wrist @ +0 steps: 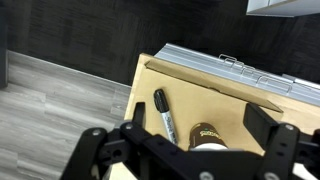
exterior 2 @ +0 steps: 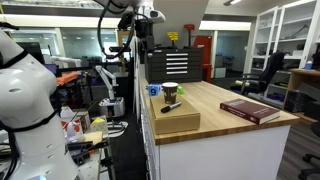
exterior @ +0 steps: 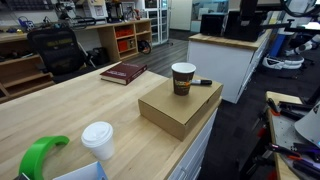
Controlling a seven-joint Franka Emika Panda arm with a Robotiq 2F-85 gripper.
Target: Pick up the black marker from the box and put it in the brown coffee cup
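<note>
Next, I move my gripper down to the middle of the black marker [exterior: 202, 82] [wrist: 167, 121], beside the brown coffee cup on the box, and close it there.
The black marker [wrist: 165, 115] lies flat on the tan cardboard box [wrist: 200, 90], just beside the brown coffee cup [wrist: 207, 135], which stands upright on the same box. Both exterior views show the marker [exterior: 201, 82] [exterior 2: 172, 105] next to the cup [exterior: 183, 78] [exterior 2: 170, 93] on the box [exterior: 175, 108] [exterior 2: 178, 124]. My gripper [wrist: 190, 145] is open and empty, high above the box, its fingers wide on either side of the cup and marker. An exterior view shows it [exterior 2: 140, 42] well above the table's end.
A dark red book [exterior: 123, 72] [exterior 2: 250, 110] lies on the wooden table [exterior: 70, 110] beyond the box. A white lidded cup [exterior: 98, 140] and a green object [exterior: 40, 155] stand at one end. The box sits at the table's edge, with floor below.
</note>
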